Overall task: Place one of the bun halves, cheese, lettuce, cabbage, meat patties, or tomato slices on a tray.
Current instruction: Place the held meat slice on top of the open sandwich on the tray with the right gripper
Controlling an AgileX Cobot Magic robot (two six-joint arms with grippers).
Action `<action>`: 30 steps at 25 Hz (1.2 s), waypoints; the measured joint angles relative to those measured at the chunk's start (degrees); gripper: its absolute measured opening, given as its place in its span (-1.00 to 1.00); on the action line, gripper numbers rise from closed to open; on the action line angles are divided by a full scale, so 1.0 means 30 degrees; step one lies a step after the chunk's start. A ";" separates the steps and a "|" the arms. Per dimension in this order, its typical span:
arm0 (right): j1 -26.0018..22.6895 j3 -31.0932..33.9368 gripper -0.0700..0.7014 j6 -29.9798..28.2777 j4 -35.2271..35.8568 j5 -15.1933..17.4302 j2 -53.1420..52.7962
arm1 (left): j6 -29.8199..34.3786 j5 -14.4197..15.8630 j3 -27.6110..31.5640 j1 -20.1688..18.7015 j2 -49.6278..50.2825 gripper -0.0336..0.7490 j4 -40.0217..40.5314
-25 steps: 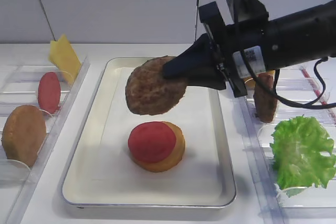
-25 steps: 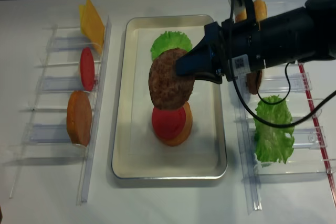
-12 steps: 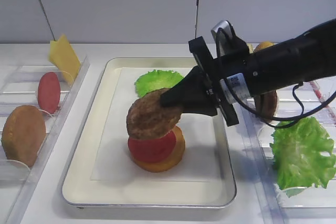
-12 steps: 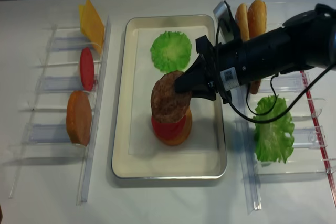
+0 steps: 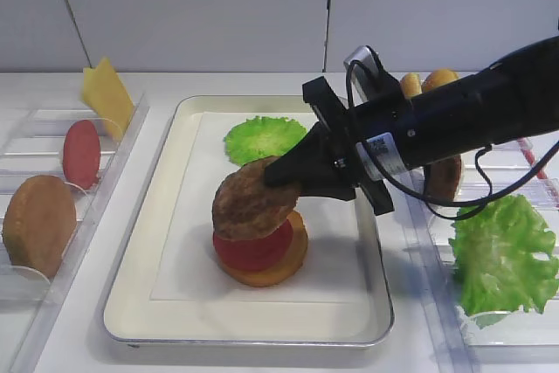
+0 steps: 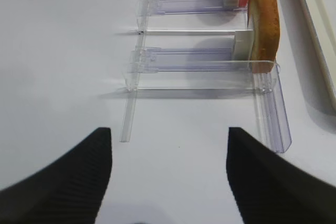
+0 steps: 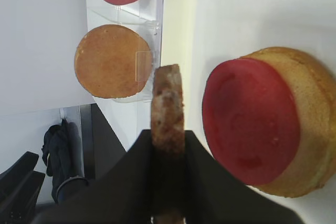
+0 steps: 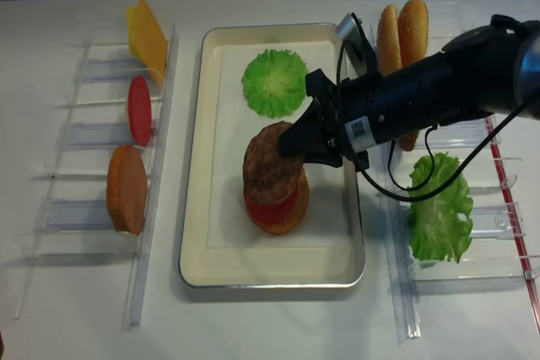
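Observation:
I need to use my right gripper to release the meat patty flat on the red tomato slice [image 8: 277,186] [image 7: 253,121] that covers the bun half. The patty now hangs tilted just over that slice.
My right gripper [image 5: 281,172] [image 8: 292,142] [image 7: 168,139] is shut on a dark brown meat patty [image 5: 249,203] [image 8: 270,164] [image 7: 167,100], pinching its edge. The patty hangs tilted just over a red tomato slice [image 5: 255,251] [image 7: 249,129] that lies on a bun half [image 5: 284,266] [image 7: 315,129] in the middle of the silver tray [image 5: 144,224] [image 8: 192,166]. Whether patty and tomato touch I cannot tell. A round frilly green leaf [image 5: 262,137] [image 8: 274,82] lies at the tray's far end. My left gripper [image 6: 169,148] is open over bare table.
The clear rack on the left holds cheese [image 8: 148,38], a tomato slice [image 8: 139,110] and a bun half [image 8: 126,189] [image 6: 264,24]. The right rack holds two bun halves [image 8: 401,31], a large lettuce leaf [image 8: 439,208] and another patty [image 5: 445,176] partly behind my arm.
My right gripper has come down and to the front with the patty, from high over the tray to just above the tomato slice. The green leaf behind it is now uncovered.

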 joint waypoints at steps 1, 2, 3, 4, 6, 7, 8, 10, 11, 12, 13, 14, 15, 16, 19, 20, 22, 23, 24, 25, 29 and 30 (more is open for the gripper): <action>0.0000 0.0000 -0.49 0.0000 0.0027 0.0000 0.0000 | 0.0000 0.0000 0.0000 0.0000 0.0000 0.30 0.0000; 0.0000 0.0000 -0.49 0.0000 0.0027 0.0000 0.0000 | 0.0000 0.0000 0.0000 0.0000 0.0000 0.30 0.0000; 0.0000 0.0000 -0.49 -0.0014 0.0027 0.0000 0.0000 | 0.0000 0.0000 0.0000 0.0000 0.0000 0.30 0.0000; 0.0000 0.0000 -0.49 -0.0014 0.0027 0.0000 0.0000 | 0.0000 0.0000 0.0000 0.0000 0.0000 0.30 0.0000; 0.0000 0.0000 -0.49 -0.0044 0.0027 -0.0123 0.0000 | 0.0000 0.0000 0.0000 0.0000 0.0000 0.30 0.0000; 0.0000 0.0000 -0.49 -0.0057 -0.0016 -0.0311 0.0000 | 0.0000 0.0000 0.0000 0.0000 0.0000 0.30 0.0000; 0.0000 0.0000 -0.49 -0.0057 -0.0018 -0.0403 0.0000 | 0.0000 0.0000 0.0000 0.0000 0.0000 0.30 0.0000; 0.0000 0.0000 -0.49 -0.0208 -0.0090 -0.0477 0.0000 | 0.0000 0.0000 0.0000 0.0000 0.0000 0.30 0.0000; 0.0000 0.0000 -0.49 -0.0199 -0.0090 -0.0488 0.0000 | 0.0000 0.0000 0.0000 0.0000 0.0000 0.30 0.0000; 0.0000 0.0000 -0.49 -0.0228 -0.0090 -0.0521 0.0000 | 0.0000 0.0000 0.0000 0.0000 0.0000 0.30 0.0000; 0.0000 0.0000 -0.49 -0.0228 -0.0099 -0.0558 0.0000 | 0.0000 0.0000 0.0000 0.0000 0.0000 0.30 0.0000; 0.0000 0.0000 -0.49 -0.0319 -0.0133 -0.0597 0.0000 | 0.0000 0.0000 0.0000 0.0000 0.0000 0.30 0.0000; 0.0000 0.0000 -0.49 -0.0411 -0.0133 -0.0598 0.0000 | 0.0000 0.0000 0.0000 0.0000 0.0000 0.30 0.0000; 0.0000 0.0000 -0.49 -0.0497 -0.0133 -0.0631 0.0000 | 0.0000 0.0000 0.0000 0.0000 0.0000 0.30 0.0000; 0.0000 0.0000 -0.49 -0.0724 -0.0061 -0.0472 0.0243 | 0.0000 0.0000 0.0000 0.0000 0.0000 0.30 0.0000; 0.0000 0.0000 -0.49 -0.0820 -0.0014 -0.0356 0.0402 | 0.0000 0.0000 0.0000 0.0000 0.0000 0.30 0.0000; 0.0000 0.0000 -0.49 -0.0958 0.0033 -0.0160 0.0689 | 0.0000 0.0000 0.0000 0.0000 0.0000 0.30 0.0000; 0.0000 0.0000 -0.49 -0.1061 0.0064 -0.0148 0.0874 | 0.0000 0.0000 0.0000 0.0000 0.0000 0.30 0.0000; 0.0000 0.0000 -0.49 -0.1261 0.0187 -0.0057 0.1002 | 0.0000 -0.0013 0.0000 0.0000 0.0000 0.30 0.0000; 0.0000 0.0000 -0.49 -0.1557 0.0283 0.0065 0.1038 | 0.0000 -0.0013 0.0000 0.0000 0.0000 0.30 0.0000; 0.0000 0.0000 -0.49 -0.1919 0.0680 0.0409 0.1038 | 0.0000 -0.0013 0.0000 0.0000 0.0000 0.30 0.0000; 0.0000 0.0000 -0.49 -0.1951 0.0680 0.0454 0.1038 | 0.0000 -0.0013 0.0000 0.0000 0.0000 0.30 0.0000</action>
